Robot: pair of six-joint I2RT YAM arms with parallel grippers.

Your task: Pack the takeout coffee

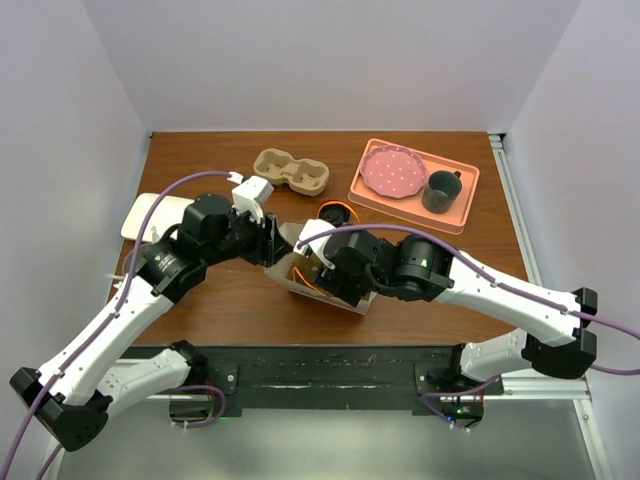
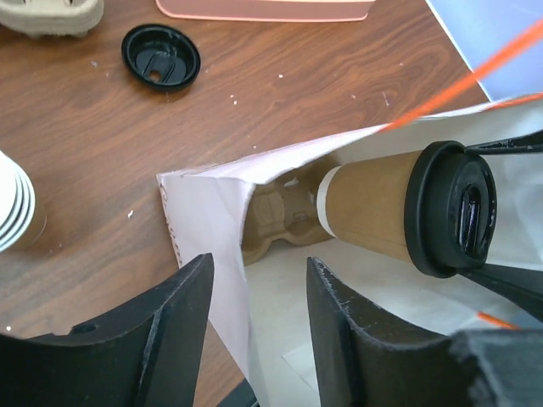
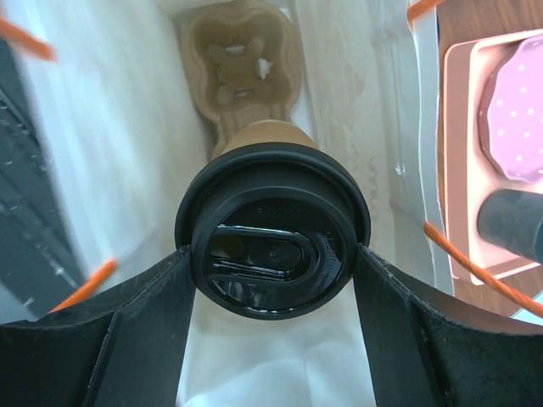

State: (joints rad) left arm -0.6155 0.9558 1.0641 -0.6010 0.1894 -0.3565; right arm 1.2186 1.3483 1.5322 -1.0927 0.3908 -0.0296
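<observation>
The paper bag is sitting crooked with its near side loose in my open left gripper, so next my left gripper pinches that side [image 2: 246, 292] before the cup goes down.
The takeout coffee [image 3: 271, 222], a tan paper cup [image 2: 373, 212] with a black lid [image 2: 450, 208], hangs inside the open white paper bag [image 2: 208, 220]. My right gripper [image 3: 271, 254] is shut on its lid, one finger on each side. Below the cup, at the bag's bottom, lies a brown pulp carrier [image 3: 242, 51]. My left gripper [image 2: 259, 263] is open, its fingers straddling the bag's near wall without pinching it. From above, both grippers meet at the bag [image 1: 285, 282], left gripper [image 1: 272, 240] on its left rim, right gripper [image 1: 332, 268] reaching in.
A second pulp carrier [image 1: 292, 172] sits at the back of the table. A loose black lid [image 1: 335, 213] lies behind the bag. At back right, a pink tray [image 1: 460, 215] holds a spotted plate [image 1: 392, 172] and a dark mug [image 1: 441, 190]. Stacked white cups [image 2: 13, 203] lie left.
</observation>
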